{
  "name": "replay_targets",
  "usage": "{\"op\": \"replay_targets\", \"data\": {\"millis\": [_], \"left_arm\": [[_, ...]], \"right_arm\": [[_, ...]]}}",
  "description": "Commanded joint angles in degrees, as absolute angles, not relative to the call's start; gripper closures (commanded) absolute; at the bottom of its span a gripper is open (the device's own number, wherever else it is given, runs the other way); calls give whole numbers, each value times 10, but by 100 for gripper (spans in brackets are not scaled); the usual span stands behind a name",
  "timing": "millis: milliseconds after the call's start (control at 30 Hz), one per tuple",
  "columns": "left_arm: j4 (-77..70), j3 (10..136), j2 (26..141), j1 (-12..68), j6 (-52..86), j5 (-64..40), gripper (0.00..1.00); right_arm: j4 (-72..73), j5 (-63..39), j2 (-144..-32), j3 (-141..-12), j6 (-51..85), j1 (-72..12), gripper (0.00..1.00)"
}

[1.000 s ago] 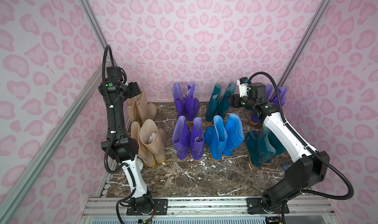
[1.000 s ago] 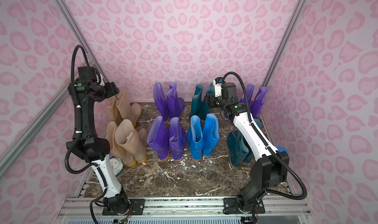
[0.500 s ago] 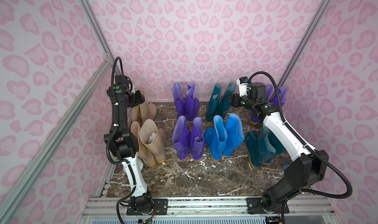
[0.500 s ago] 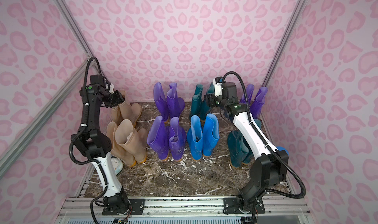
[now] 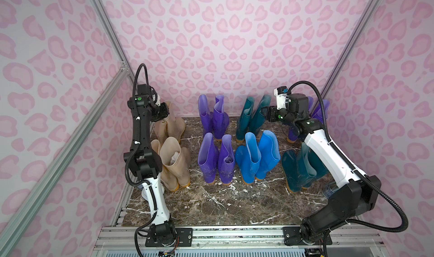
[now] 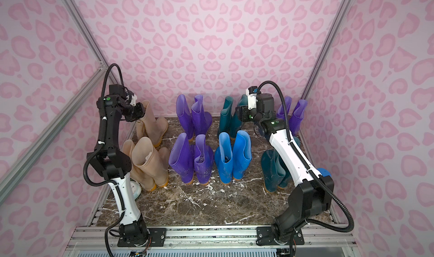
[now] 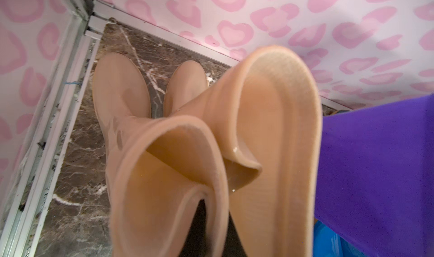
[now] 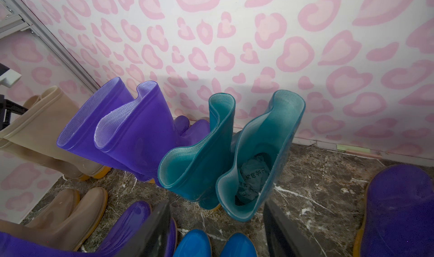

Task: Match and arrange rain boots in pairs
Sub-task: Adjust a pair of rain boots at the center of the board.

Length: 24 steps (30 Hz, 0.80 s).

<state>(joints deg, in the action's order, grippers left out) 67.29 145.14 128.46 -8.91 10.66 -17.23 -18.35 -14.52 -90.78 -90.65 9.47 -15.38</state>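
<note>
The robot's left gripper will set the back beige pair down on the marble floor [image 5: 184, 137] near the back purple pair.
The rain boots stand in pairs on the marble floor [image 5: 223, 204]: beige back [image 5: 173, 126] and front [image 5: 176, 166], purple back [image 5: 215, 117] and front [image 5: 216, 159], bright blue [image 5: 257, 157], teal back [image 5: 250, 117] and front [image 5: 300, 169], and purple in the back right corner [image 5: 319, 110]. My left gripper [image 5: 164, 113] [image 7: 217, 225] is shut on the top rim of a back beige boot [image 7: 169, 173]. My right gripper [image 5: 267, 113] [image 8: 216, 234] hangs open just in front of the back teal pair [image 8: 256, 155], holding nothing.
A pale round clock [image 6: 136, 190] sits low by the left arm's base, just left of the front beige boots. A blue object [image 6: 324, 172] lies by the right wall behind the right arm. Pink patterned walls [image 5: 234, 44] close in three sides. The metal rail [image 5: 234, 237] runs along the front.
My left arm swung in toward the back beige pair and its gripper closed on a boot's rim. The right gripper narrowed a little and stayed near the back teal boots.
</note>
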Motion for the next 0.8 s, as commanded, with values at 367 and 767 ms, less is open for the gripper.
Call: {"op": "replay_targets", "data": {"millis": [367, 767], "left_arm": [[546, 1468, 1317, -26, 158, -237, 98], [434, 1462, 1333, 11, 223, -231, 97]], "right_arm": [[-188, -131, -872, -889, 95, -162, 38], [-215, -100, -875, -901, 97, -148, 36]]}}
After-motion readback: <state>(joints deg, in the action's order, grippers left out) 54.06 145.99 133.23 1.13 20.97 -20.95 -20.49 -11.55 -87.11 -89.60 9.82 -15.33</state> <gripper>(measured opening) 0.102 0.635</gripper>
